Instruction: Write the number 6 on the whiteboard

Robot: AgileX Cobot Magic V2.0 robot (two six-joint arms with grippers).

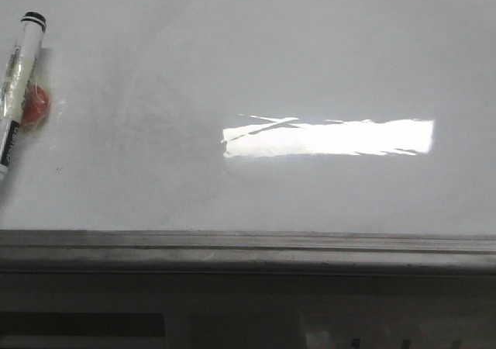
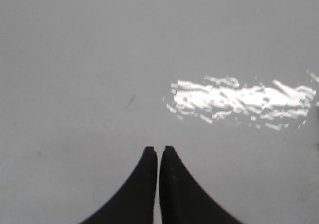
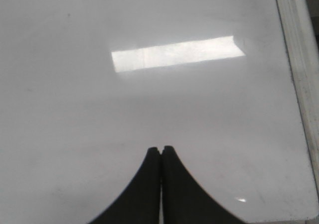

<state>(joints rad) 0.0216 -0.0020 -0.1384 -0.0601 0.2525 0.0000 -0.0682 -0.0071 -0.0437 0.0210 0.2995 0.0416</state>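
Observation:
My left gripper will close on the white marker's body at its black lettering (image 1: 10,129), just past the small red object from the black cap.
The whiteboard (image 1: 256,62) fills the front view, glossy white-grey, with a bright rectangular glare (image 1: 329,137) and a grey metal ledge (image 1: 248,248) along its lower edge. No drawn 6 shows on it. A white marker with a black cap (image 1: 19,70) lies at the far left, beside a small red object (image 1: 36,105). Neither gripper shows in the front view. My left gripper (image 2: 159,149) is shut and empty over bare board (image 2: 99,59). My right gripper (image 3: 161,148) is shut and empty over the board (image 3: 149,109).
The board's metal frame edge (image 3: 299,74) runs along one side of the right wrist view. Below the ledge in the front view is a dark area with pale shapes (image 1: 349,329). A faint short mark (image 2: 129,101) sits on the board.

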